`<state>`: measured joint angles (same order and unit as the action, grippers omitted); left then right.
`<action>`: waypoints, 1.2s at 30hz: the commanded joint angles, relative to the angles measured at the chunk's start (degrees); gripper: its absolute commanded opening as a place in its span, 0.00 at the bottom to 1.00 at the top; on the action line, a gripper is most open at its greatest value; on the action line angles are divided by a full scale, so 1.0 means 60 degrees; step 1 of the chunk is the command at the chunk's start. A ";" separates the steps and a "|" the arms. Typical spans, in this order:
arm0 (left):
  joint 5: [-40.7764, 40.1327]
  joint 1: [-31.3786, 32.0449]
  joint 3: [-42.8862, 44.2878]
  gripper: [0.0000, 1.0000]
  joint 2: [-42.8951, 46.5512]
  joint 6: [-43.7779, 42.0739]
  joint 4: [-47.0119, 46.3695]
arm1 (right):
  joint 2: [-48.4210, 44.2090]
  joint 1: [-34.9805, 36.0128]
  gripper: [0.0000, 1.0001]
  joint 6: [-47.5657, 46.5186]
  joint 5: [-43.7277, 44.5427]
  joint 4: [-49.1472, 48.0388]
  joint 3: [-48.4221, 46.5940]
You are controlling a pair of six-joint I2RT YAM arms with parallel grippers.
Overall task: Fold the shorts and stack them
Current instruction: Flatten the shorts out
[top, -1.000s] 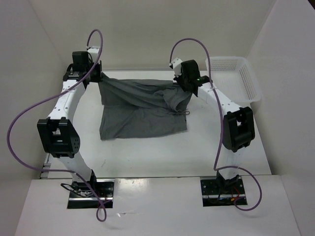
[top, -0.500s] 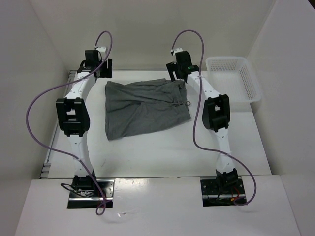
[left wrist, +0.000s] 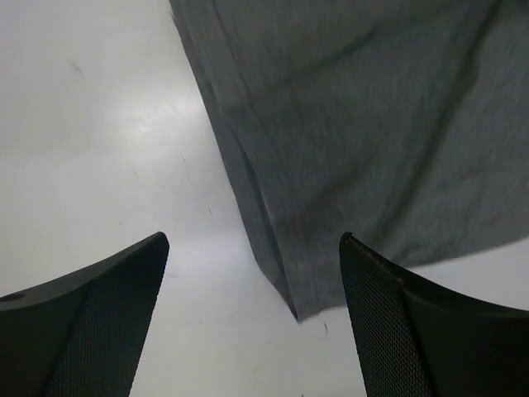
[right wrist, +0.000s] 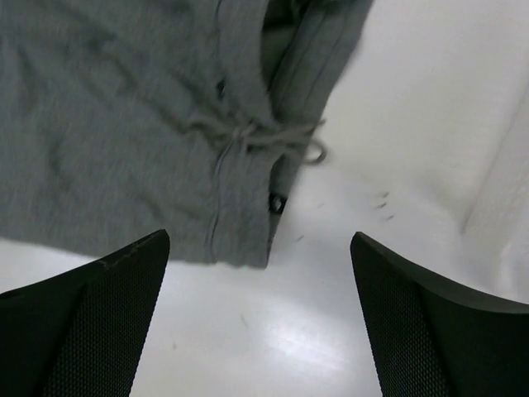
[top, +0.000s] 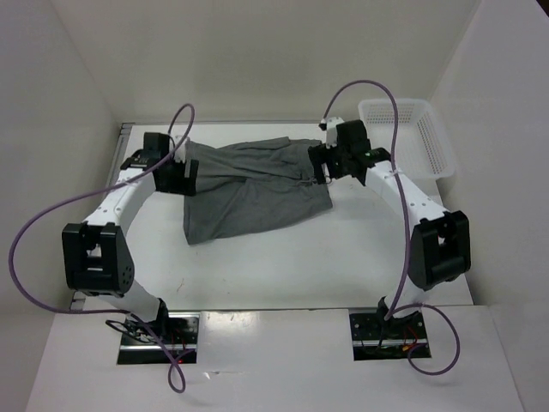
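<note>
The robot's left gripper will close on the near corner [top: 191, 240] [left wrist: 299, 313] of the grey shorts, at the end of the shorts away from the drawstring.
The grey shorts [top: 257, 189] lie spread flat on the white table, folded over, with the waistband end and drawstring to the right. My left gripper [top: 184, 175] hovers at their left edge, jaws wide apart and holding nothing. In the left wrist view the shorts [left wrist: 355, 124] fill the upper right, one corner reaching down between the fingers of the left gripper [left wrist: 252, 240]. My right gripper [top: 322, 168] stands open over the right edge. The right wrist view shows the shorts [right wrist: 124, 124], their knotted drawstring [right wrist: 264, 136] and bare table below the right gripper [right wrist: 260, 236].
A white mesh basket [top: 420, 129] stands at the back right corner of the table [top: 283, 266]. White walls close in the left, back and right sides.
Both grippers opened and let go of the lifted shorts, which dropped flat. Both arms have since drawn back toward the near side, over the shorts' left and right edges.
</note>
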<state>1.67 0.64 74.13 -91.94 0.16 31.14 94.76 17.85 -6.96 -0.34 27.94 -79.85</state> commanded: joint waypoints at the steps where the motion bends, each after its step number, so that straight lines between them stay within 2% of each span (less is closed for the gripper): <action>1: 0.0467 -0.0005 -0.1393 0.91 0.0192 -0.0027 0.1065 | -0.0076 0.0029 0.94 0.0091 -0.1244 -0.0233 0.1369; 5: 0.0979 -0.0005 -0.1792 0.91 -0.0128 -0.0027 0.1066 | 0.0333 0.0029 0.94 -0.0334 -0.1730 -0.0731 0.1838; 13: 0.1054 -0.0005 -0.1793 0.91 -0.0819 -0.0027 0.0787 | 0.1359 -0.0673 0.94 -0.0948 -0.2155 -0.1127 0.1502; 15: 0.1447 -0.0005 -0.1793 0.91 -0.1038 -0.0027 0.0875 | 0.1492 -0.0675 0.94 -0.1153 -0.2417 -0.1127 0.1502; 21: 0.1830 0.0083 -0.1793 0.79 -0.1215 -0.0027 0.1270 | 0.1682 -0.0675 0.89 -0.1154 -0.3252 -0.0937 0.1693; 22: 0.1831 0.0083 -0.1793 0.76 -0.1403 -0.0027 0.1271 | 0.1682 -0.0675 0.86 -0.1154 -0.3254 -0.0937 0.1693; 23: 0.1831 0.0083 -0.1793 0.68 -0.1492 -0.0027 0.1358 | 0.1784 -0.0675 0.84 -0.1154 -0.3385 -0.0937 0.1693; 24: 0.1831 0.0083 -0.1793 0.64 -0.1594 -0.0027 0.1359 | 0.1901 -0.0675 0.72 -0.1067 -0.3386 -0.1024 0.1693; 27: 0.2064 0.0083 -0.1706 0.51 -0.1990 -0.0027 0.1359 | 0.2135 -0.0675 0.49 -0.1066 -0.3386 -0.1025 0.1605; 28: 0.2268 0.0083 -0.1705 0.40 -0.2165 -0.0027 0.1359 | 0.2136 -0.0675 0.33 -0.0965 -0.3386 -0.1025 0.1503; 30: 0.2547 0.0083 -0.1588 0.21 -0.2255 -0.0027 0.1489 | 0.2136 -0.0675 0.19 -0.0964 -0.3298 -0.1025 0.1502; 31: 0.2838 0.0083 -0.1472 0.06 -0.2342 -0.0027 0.1592 | 0.2136 -0.0675 0.08 -0.1051 -0.3298 -0.0938 0.1299; 32: 0.2972 -0.0048 -0.1471 0.01 -0.2342 -0.0027 0.1593 | 0.2049 -0.0675 0.03 -0.1052 -0.3298 -0.0792 0.1181; 33: 0.3104 -0.0136 -0.1137 0.00 -0.2154 -0.0027 0.1593 | 0.2048 -0.0675 0.00 -0.1139 -0.3385 -0.0674 0.0977; 36: 0.3193 -0.0575 0.0135 0.00 -0.1831 -0.0027 0.1826 | 0.2048 -0.0675 0.00 -0.0995 -0.3620 -0.0235 -0.0792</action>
<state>17.45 -0.25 67.33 -104.40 0.21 41.41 107.68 13.61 -13.13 -20.34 26.85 -74.91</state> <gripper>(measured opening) 0.017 0.021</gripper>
